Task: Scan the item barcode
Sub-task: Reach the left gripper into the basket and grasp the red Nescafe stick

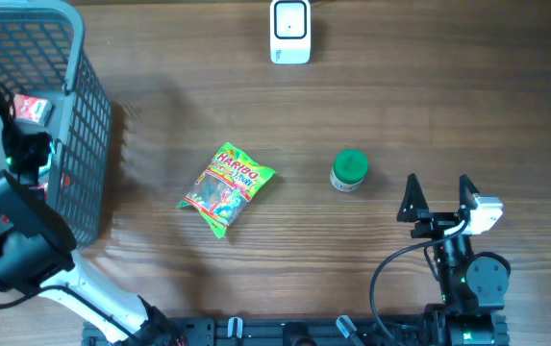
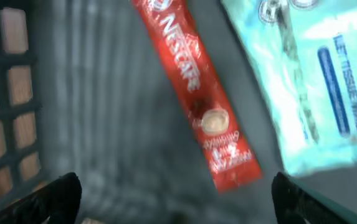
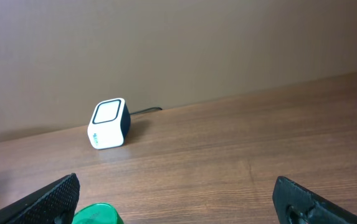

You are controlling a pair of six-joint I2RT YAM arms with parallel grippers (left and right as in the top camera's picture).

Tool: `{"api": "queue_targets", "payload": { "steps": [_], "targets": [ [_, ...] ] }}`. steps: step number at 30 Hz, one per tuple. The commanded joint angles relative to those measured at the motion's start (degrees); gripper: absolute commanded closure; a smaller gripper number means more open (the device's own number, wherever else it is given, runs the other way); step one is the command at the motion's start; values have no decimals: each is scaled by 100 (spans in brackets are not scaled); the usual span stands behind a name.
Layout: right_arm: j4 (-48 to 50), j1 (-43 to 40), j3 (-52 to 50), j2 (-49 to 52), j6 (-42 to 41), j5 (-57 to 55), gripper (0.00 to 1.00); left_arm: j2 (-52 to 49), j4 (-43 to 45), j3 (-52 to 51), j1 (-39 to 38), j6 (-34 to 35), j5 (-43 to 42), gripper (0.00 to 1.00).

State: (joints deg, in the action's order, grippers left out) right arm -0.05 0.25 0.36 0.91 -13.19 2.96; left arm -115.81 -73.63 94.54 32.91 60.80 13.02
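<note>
My open left fingers reach only the Nescafe stick's near end, so I need to move farther along it and pinch its white lettering (image 2: 181, 53).
In the left wrist view a red Nescafe stick pack (image 2: 197, 93) lies slanted on the grey basket floor, with a pale blue wet-tissue pack (image 2: 318, 81) to its right. My left gripper (image 2: 178, 202) hangs open just above them, its fingers wide apart and nothing between them; the stick's lower end is between the finger lines. The white scanner (image 1: 290, 31) stands at the table's far edge and also shows from the right wrist as the scanner (image 3: 109, 124). My right gripper (image 1: 438, 189) rests open at the right front, holding nothing.
The grey mesh basket (image 1: 87, 144) stands at the left with my left arm reaching into it. A Haribo bag (image 1: 227, 187) lies mid-table. A green-capped jar (image 1: 349, 170) stands left of my right gripper, well clear of the left finger.
</note>
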Motion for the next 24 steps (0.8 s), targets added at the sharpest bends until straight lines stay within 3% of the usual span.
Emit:
{"api": "queue_targets", "payload": {
  "steps": [1,9,11,15,18,19,24],
  "targets": [
    [13,22,-7,-33,-48,-35,0,-39,385,-651,11,116,315,7],
    [13,22,-7,-33,-48,-35,0,-39,1655,-1764,11,94,315,5],
    [13,22,-7,-33,-48,-35,0,-39,1823,-1902,11,94,315,13],
    [13,22,-7,-33,-48,-35,0,-39,2188,-2044,11,-46,313,10],
    [13,22,-7,-33,-48,-35,0,-39,2380,-2044,11,-208,315,33],
    [13,22,-7,-33,-46,-35,0,-39,2376,-2044,11,-208,313,36],
    [13,22,-7,-33,-48,-35,0,164,2358,-2033,11,-179,247,0]
  ]
}}
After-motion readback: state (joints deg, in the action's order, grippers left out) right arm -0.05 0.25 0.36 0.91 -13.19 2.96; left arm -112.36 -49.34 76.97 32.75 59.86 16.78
